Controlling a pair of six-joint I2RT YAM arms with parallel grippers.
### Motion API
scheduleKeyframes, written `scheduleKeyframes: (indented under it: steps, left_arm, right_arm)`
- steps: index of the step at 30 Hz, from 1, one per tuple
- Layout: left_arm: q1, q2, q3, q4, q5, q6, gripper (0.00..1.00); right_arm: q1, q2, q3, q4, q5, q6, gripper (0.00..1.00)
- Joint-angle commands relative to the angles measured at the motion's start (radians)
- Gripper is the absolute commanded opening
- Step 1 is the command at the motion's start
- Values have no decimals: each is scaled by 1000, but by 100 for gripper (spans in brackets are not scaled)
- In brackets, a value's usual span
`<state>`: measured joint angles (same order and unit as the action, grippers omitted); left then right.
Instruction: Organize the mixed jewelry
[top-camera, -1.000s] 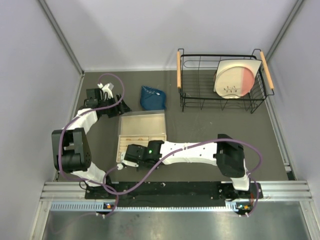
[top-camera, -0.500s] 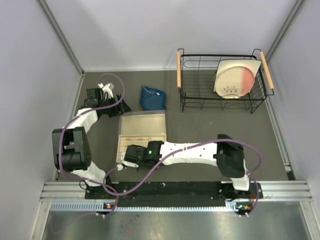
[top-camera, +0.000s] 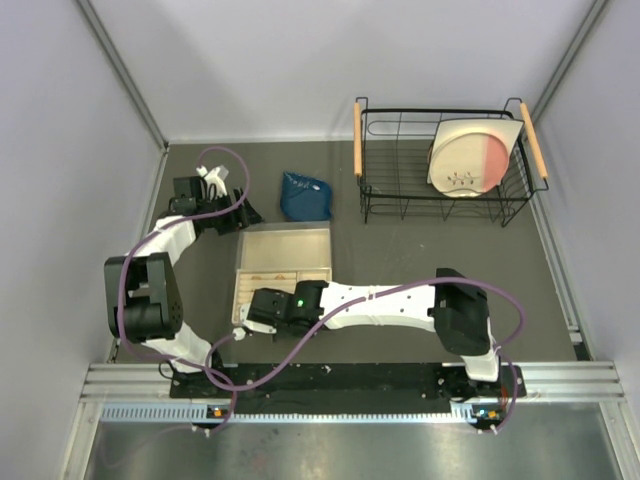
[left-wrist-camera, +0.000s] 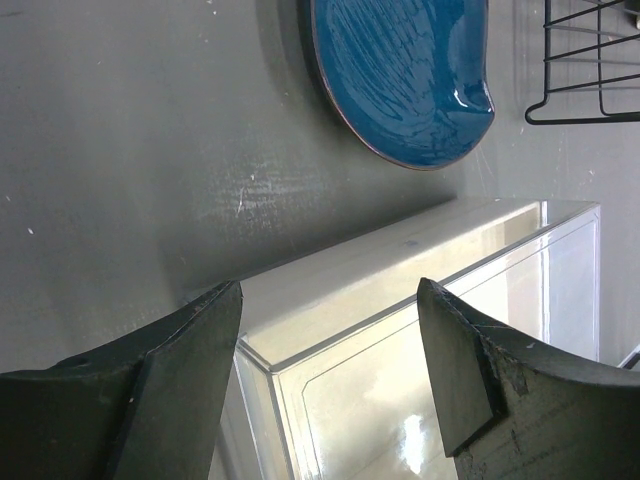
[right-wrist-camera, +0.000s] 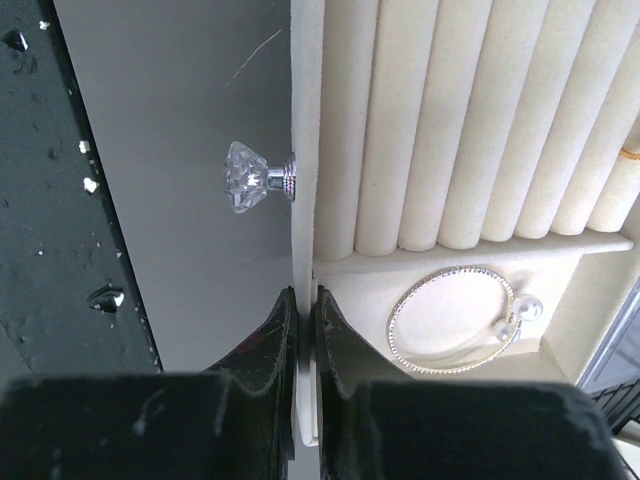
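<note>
Next, I let go of the drawer with my right gripper while its front still sticks out of the pale jewelry box (top-camera: 288, 261), with only its back part beneath the clear lid.
A thin silver hoop (right-wrist-camera: 455, 320) with two pearl ends lies in the open drawer's right-hand compartment. A bit of a gold ring (right-wrist-camera: 630, 152) shows among the cream ring rolls (right-wrist-camera: 450, 120). My right gripper (right-wrist-camera: 305, 305) is shut on the drawer's front wall (right-wrist-camera: 305, 150), just below its crystal knob (right-wrist-camera: 245, 177). From above it (top-camera: 250, 318) sits at the near end of the pale jewelry box (top-camera: 283, 262). My left gripper (left-wrist-camera: 330, 300) is open, its jaws straddling the far left corner of the box's clear lid (left-wrist-camera: 420, 330); from above it (top-camera: 243, 215) is empty.
A blue dish (top-camera: 305, 195) lies just beyond the box and shows in the left wrist view (left-wrist-camera: 400, 70). A black wire dish rack (top-camera: 445, 190) holding a cream and pink plate (top-camera: 468, 157) stands at the back right. Grey walls close in both sides.
</note>
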<state>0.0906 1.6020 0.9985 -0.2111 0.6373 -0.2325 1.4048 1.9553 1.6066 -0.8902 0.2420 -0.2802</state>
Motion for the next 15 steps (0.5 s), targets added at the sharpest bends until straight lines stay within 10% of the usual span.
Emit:
scheduleKeyframes:
  steps: [1, 15]
  left_arm:
    - [-18, 24, 11, -24, 15, 16, 76]
    - [-38, 38, 8, -22, 19, 21, 75]
  right_arm:
    - [-9, -52, 70, 73, 72, -33, 0]
    - [-44, -39, 72, 117, 100, -43, 0]
